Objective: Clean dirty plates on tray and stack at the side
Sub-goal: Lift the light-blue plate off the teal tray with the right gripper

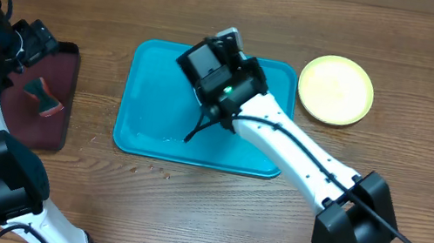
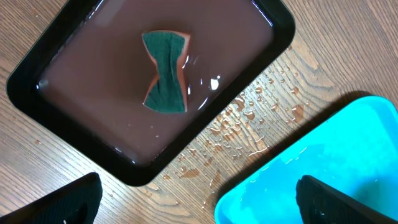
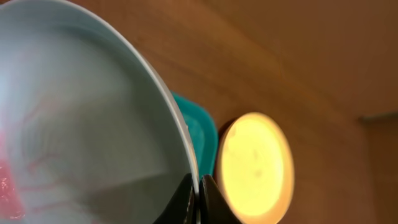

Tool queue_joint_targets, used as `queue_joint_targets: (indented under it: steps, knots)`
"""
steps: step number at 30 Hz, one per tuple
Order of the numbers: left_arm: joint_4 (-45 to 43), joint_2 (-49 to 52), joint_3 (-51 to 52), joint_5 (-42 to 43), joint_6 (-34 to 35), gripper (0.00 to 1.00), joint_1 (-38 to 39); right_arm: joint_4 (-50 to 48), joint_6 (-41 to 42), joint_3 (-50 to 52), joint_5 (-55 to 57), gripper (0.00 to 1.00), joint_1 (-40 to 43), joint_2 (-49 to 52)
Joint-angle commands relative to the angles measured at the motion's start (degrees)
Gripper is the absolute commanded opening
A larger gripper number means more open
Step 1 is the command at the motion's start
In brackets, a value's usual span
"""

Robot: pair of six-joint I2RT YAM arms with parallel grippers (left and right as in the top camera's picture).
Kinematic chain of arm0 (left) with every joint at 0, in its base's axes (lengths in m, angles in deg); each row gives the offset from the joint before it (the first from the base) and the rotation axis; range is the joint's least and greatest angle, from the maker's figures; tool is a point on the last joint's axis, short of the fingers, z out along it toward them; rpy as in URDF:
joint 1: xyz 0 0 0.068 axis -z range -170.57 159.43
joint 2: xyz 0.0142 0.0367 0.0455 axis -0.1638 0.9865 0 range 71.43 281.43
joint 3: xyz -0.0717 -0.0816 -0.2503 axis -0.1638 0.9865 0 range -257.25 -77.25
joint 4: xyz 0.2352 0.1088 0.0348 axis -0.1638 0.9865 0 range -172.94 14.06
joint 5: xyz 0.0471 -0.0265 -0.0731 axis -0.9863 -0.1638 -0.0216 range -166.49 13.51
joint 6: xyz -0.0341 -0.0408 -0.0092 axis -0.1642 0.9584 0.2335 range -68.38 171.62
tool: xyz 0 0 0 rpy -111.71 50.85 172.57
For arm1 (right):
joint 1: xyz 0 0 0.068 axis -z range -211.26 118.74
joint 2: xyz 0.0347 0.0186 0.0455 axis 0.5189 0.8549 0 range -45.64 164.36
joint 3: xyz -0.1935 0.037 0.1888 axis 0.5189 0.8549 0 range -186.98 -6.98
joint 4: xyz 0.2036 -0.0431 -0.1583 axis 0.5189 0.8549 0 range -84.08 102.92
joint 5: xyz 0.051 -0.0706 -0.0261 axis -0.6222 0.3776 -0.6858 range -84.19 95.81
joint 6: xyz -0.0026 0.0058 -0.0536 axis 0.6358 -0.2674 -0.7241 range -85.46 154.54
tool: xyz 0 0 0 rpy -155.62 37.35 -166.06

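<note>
I should let go of the whitish plate with my right gripper on top of the pale yellow-green plate (image 1: 335, 87) (image 3: 255, 168) beside the turquoise tray. The whitish plate is now tilted over the tray.
My right gripper (image 3: 199, 200) is shut on the rim of a pale, whitish plate (image 3: 81, 124) with red smears and holds it tilted over the turquoise tray (image 1: 142, 118). From overhead the right gripper (image 1: 221, 68) covers nearly all of that plate; only a white edge (image 1: 231, 33) shows. A pale yellow-green plate (image 1: 336, 89) lies on the table right of the tray; it also shows in the right wrist view (image 3: 255, 168). My left gripper (image 2: 202, 205) is open and empty above the wet table between the maroon tray and the turquoise tray's corner (image 2: 323, 162). The third plate is hidden.
A dark maroon, black-rimmed tray (image 2: 37, 68) holds water and a green-and-orange sponge (image 2: 165, 71); from overhead it lies at the left (image 1: 51, 134). Water drops (image 2: 249, 118) lie on the wood between the two trays.
</note>
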State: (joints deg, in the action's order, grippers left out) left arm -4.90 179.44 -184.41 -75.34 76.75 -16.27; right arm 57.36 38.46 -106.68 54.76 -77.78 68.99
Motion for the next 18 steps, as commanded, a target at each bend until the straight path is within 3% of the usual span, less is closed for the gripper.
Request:
queue_joint_targets:
  steps: [1,10,18]
  knots:
    - [-0.1,0.3,0.2,0.4,0.6,1.00,0.1,-3.9,-13.2,-1.7,11.5,0.04,-2.6,-2.1]
    - [-0.1,0.3,0.2,0.4,0.6,1.00,0.1,-17.4,-36.3,-1.7,24.6,0.04,-7.5,-2.1]
    - [-0.1,0.3,0.2,0.4,0.6,1.00,0.1,-20.2,-43.0,-1.7,26.3,0.04,-8.9,-2.1]
